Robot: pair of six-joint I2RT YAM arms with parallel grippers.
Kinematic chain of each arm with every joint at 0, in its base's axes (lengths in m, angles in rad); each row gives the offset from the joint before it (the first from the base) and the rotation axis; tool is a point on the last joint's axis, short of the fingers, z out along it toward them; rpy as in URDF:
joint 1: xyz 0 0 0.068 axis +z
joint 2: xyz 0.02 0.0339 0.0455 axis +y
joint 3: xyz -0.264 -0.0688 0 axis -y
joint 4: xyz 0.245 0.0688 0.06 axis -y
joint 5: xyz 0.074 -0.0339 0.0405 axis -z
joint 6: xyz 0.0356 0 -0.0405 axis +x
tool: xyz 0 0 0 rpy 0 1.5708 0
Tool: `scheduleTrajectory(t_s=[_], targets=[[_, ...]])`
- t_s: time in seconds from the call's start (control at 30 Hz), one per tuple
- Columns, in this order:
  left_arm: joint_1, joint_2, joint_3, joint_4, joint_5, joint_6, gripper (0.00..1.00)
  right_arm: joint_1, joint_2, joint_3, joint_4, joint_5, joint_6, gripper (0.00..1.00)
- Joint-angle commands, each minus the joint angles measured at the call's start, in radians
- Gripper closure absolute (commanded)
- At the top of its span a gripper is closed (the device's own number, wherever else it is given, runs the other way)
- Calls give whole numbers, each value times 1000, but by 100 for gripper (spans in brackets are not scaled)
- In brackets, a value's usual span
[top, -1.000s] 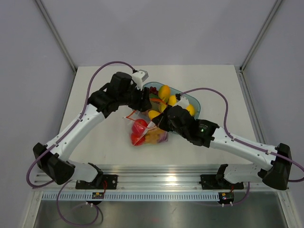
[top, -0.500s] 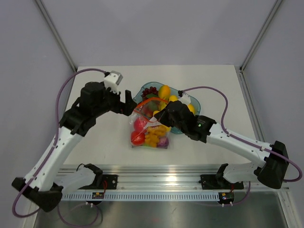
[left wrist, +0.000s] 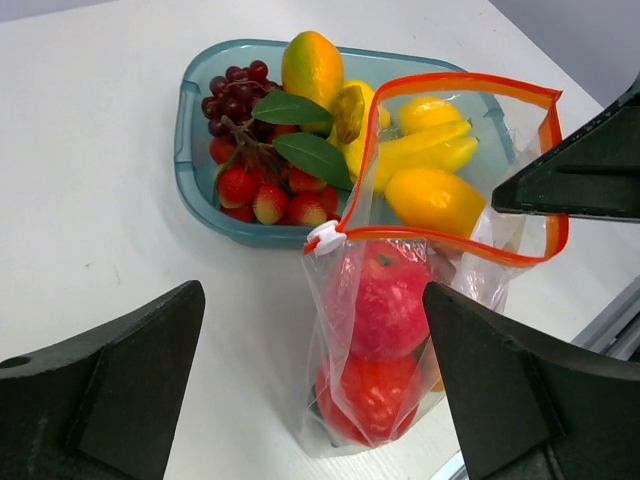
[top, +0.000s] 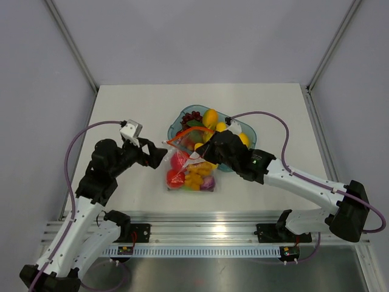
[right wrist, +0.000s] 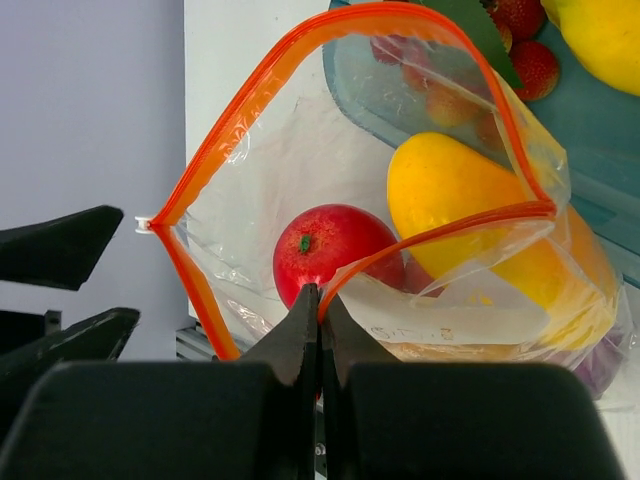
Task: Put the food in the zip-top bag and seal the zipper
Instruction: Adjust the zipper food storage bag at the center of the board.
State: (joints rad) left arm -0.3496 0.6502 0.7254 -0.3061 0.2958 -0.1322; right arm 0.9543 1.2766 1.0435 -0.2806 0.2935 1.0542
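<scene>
The white slider is at the zipper's loose end, so the left gripper will pinch the bag [left wrist: 328, 272] just under that zipper end before the right gripper takes the white slider.
The zip-top bag [top: 189, 173] stands on the table with its mouth gaping. My right gripper [top: 203, 154] is shut on the near side of its orange zipper [right wrist: 240, 110], pinched at the fingertips [right wrist: 318, 292]. A red apple [right wrist: 322, 250] and an orange-red fruit [left wrist: 372, 395] sit inside, with yellow-orange and purple pieces beside them [top: 199, 177]. My left gripper [top: 160, 154] hangs open just left of the bag, touching nothing; the bag [left wrist: 385, 300] shows between its spread fingers [left wrist: 314, 292]. The white slider [left wrist: 325, 238] sits at the zipper's left end.
A blue-tinted tray [left wrist: 190, 150] behind the bag holds dark grapes [left wrist: 235, 90], strawberries [left wrist: 262, 198], a yellow-orange mango [left wrist: 312, 65] and yellow pieces [left wrist: 430, 200]. The table's near edge and metal rail [top: 206, 232] lie close below the bag.
My left gripper has opened, let go of the bag's mouth and drawn back left and toward the near edge. My right gripper has kept its pinch on the zipper edge.
</scene>
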Motion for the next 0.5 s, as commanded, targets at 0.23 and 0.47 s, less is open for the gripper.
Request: scheduleTrajectory(t_s=[0.23,0.47], targets=[[115,42,-87,174,238,-64,25,-8,-37,-26,63,-25,-16,100],[123,112,-98,234,379,-102,44,-6,-28,-23,73,-34,-13,100]])
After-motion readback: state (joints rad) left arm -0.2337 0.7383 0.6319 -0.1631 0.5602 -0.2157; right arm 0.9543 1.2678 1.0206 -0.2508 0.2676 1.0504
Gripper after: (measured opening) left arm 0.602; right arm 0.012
